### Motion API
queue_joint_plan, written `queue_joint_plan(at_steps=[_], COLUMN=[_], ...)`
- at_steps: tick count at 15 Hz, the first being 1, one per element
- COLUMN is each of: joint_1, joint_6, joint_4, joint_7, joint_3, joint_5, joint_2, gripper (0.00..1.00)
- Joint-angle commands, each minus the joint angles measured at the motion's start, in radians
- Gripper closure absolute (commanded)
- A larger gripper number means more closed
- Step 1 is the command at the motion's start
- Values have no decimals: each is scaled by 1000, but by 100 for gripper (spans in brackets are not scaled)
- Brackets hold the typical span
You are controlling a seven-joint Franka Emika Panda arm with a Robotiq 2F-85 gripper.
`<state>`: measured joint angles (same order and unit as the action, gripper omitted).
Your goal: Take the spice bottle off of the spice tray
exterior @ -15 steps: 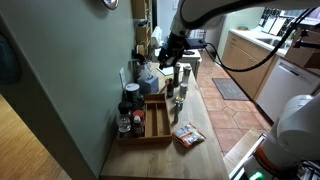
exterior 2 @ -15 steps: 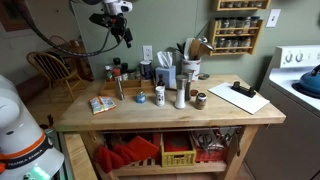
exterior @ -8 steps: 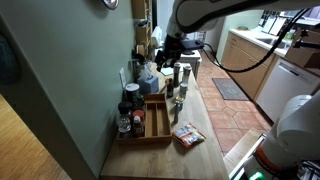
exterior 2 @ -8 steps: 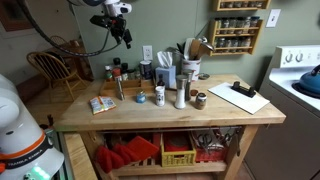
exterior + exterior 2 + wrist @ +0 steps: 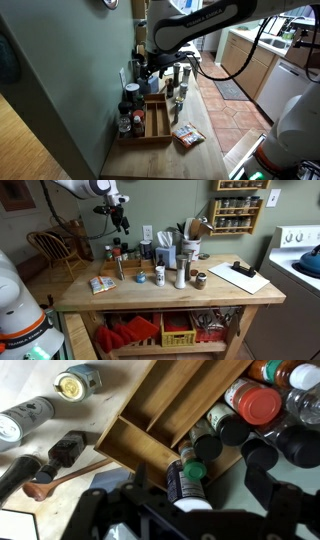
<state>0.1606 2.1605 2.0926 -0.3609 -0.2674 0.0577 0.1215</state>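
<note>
My gripper will close on the green cap (image 5: 142, 101) (image 5: 195, 469) of the small spice bottle that is in the corner of the spice tray, next to the bottles with black caps.
The spice tray (image 5: 152, 122) is a low wooden tray with long compartments, lying on the butcher-block table by the green wall; it also shows in the wrist view (image 5: 165, 410). Several spice bottles (image 5: 128, 108) crowd its wall end. In the wrist view I see a red-capped bottle (image 5: 262, 405) and a green-capped, dark-labelled bottle (image 5: 190, 480) at the tray's edge. My gripper (image 5: 195, 488) is open, fingers wide apart, hanging in the air above those bottles and touching none. It shows in both exterior views (image 5: 150, 66) (image 5: 121, 220).
A snack packet (image 5: 186, 136) lies past the tray's front end. Loose bottles (image 5: 78, 380) and a wooden spoon (image 5: 60, 478) lie beside the tray. A utensil holder (image 5: 190, 242), jars, and a clipboard (image 5: 240, 277) stand further along the table. The wall is close behind the bottles.
The arm has swung toward the wall and come lower, so the gripper now hangs over the tray's bottle end. Nothing on the table has moved.
</note>
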Motion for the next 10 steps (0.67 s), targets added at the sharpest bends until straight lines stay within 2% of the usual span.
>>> queue_joint_plan(at_steps=[1,2,10], joint_1=[17,21,26], joint_6=[-22,-2,-6], joint_4=[-58,-21,-58], joint_7=[-86,-51,-77], joint_3=[-11,1,2], joint_5=[74,41,57], joint_2=[-72,-38,-93], gripper=[0,0,0])
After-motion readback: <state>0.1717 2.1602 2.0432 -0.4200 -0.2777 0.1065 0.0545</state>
